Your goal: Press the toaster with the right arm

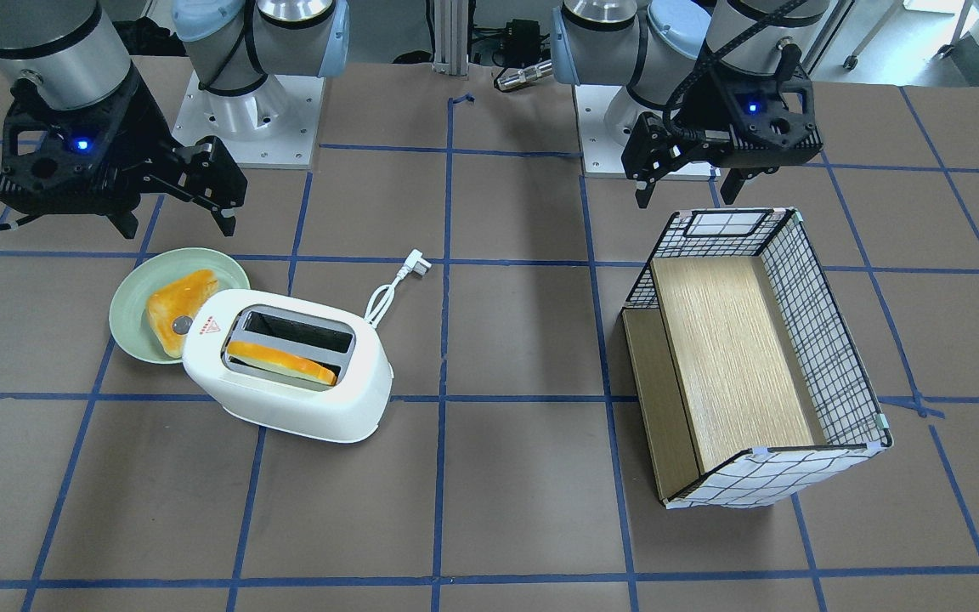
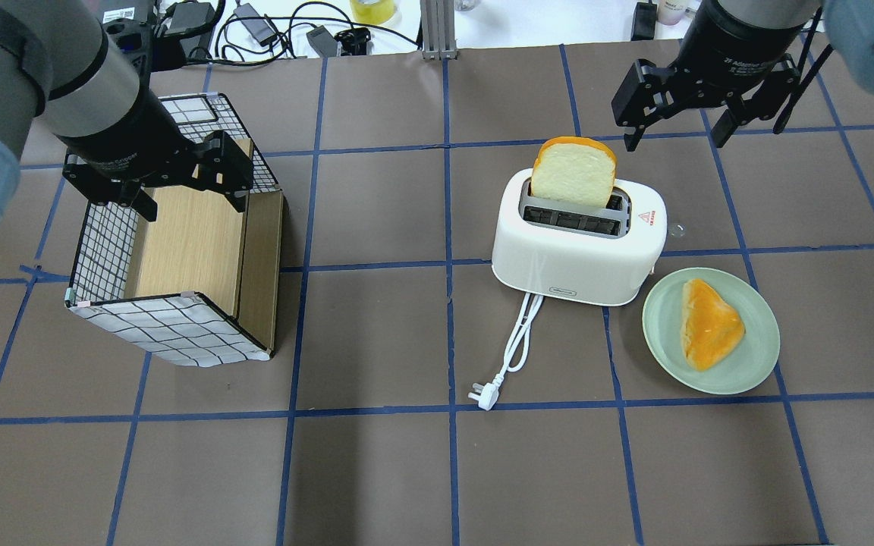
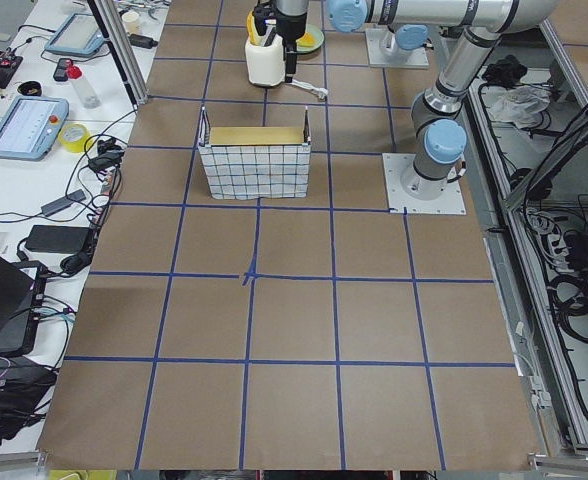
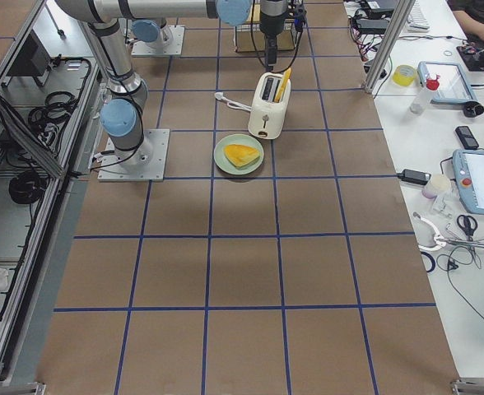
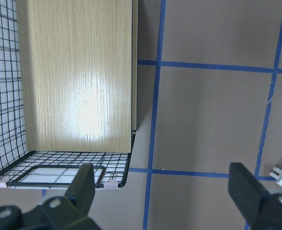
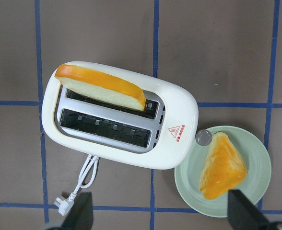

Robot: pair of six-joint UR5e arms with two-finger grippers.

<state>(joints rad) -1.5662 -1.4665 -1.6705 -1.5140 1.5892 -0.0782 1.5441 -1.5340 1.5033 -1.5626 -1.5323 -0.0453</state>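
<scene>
I should next move my right gripper to the small grey knob [image 1: 182, 325] [image 6: 204, 137] of the white toaster and close it just beside the knob, ready to press.
The white two-slot toaster [image 2: 566, 262] stands right of the table's middle, with a bread slice [image 2: 573, 171] upright in one slot. It also shows in the front view [image 1: 285, 404] and in the right wrist view [image 6: 174, 115]. Its small grey knob [image 6: 203, 138] is on the end that faces the plate. My right gripper [image 2: 672, 140] is open and empty. It hangs in the air beyond the toaster's knob end, apart from it, and shows in the front view [image 1: 179, 228]. My left gripper [image 2: 194, 206] is open and empty above the basket.
A pale green plate [image 2: 756, 356] with a toast piece [image 2: 706, 322] lies beside the toaster's knob end. The white cord and plug [image 2: 482, 394] trail toward the robot's side. A wire basket [image 2: 171, 334] with a wooden liner stands at the left.
</scene>
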